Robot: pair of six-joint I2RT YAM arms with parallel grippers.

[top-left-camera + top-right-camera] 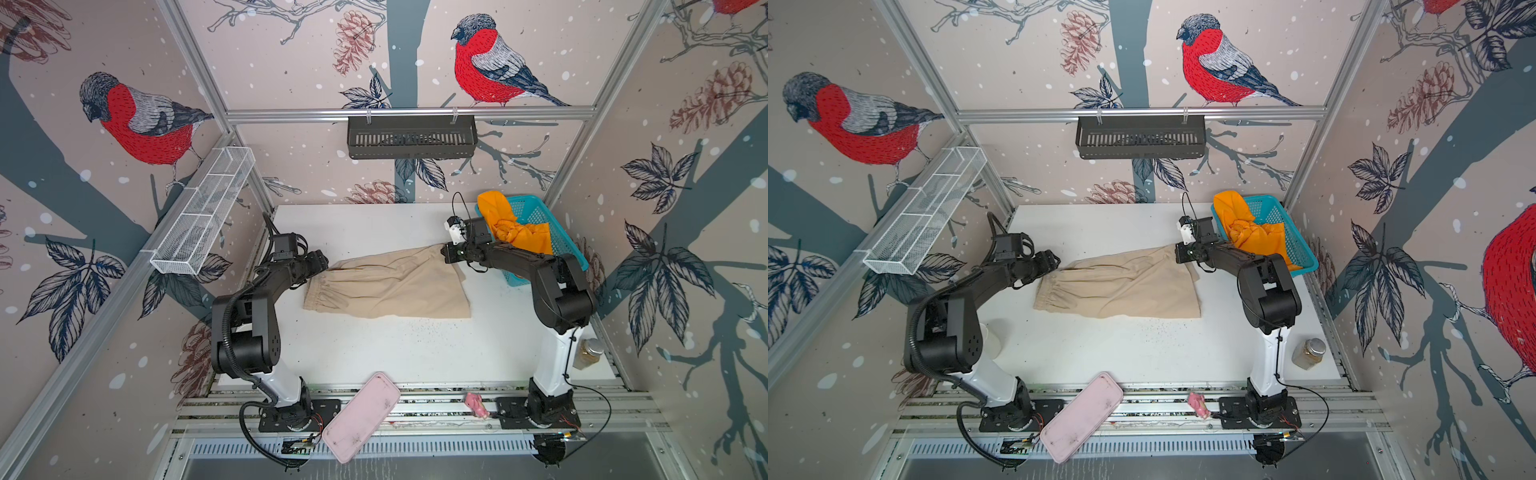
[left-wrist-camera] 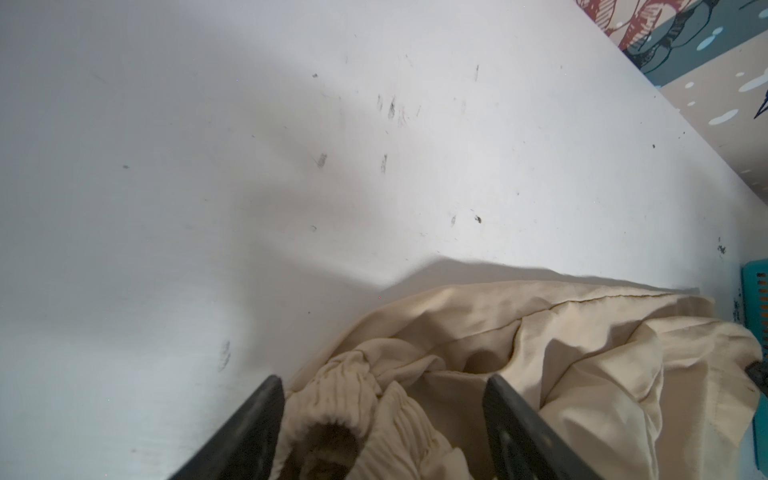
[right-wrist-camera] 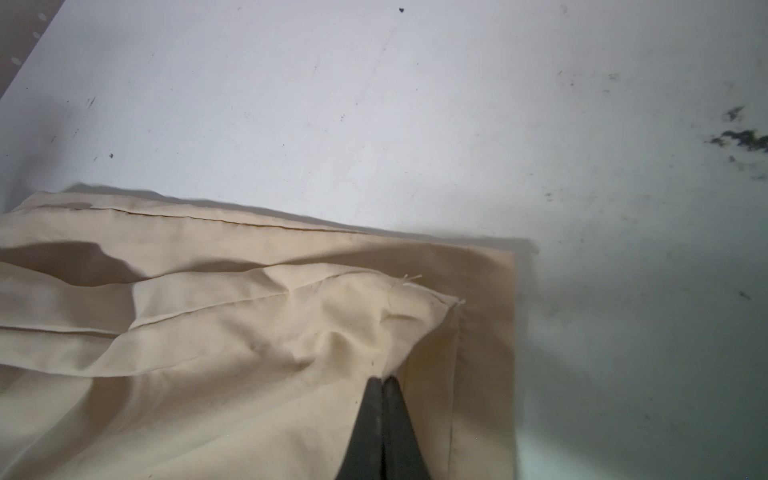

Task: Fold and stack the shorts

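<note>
My right gripper pinches just a thin edge of the upper leg's hem. I will open it and take in more cloth (image 3: 364,369) before I lift the beige shorts.
The beige shorts (image 1: 386,286) (image 1: 1121,286) lie spread across the middle of the white table, gathered waistband to the left and leg hems to the right. My left gripper (image 1: 322,266) (image 2: 384,386) is open, its fingers straddling the bunched waistband (image 2: 357,399) at its far corner. My right gripper (image 1: 444,253) (image 3: 384,378) is shut on the far hem corner of the beige shorts (image 3: 291,332). The orange shorts (image 1: 511,228) (image 1: 1246,228) lie crumpled in the teal basket (image 1: 534,212) (image 1: 1271,210) at the back right, draped over its rim.
A pink tray (image 1: 361,415) hangs over the table's front edge. A small pink object (image 1: 476,405) lies on the front rail. A lidded jar (image 1: 588,353) stands at the right edge. A white mesh shelf (image 1: 203,212) and a black rack (image 1: 411,137) hang on the walls.
</note>
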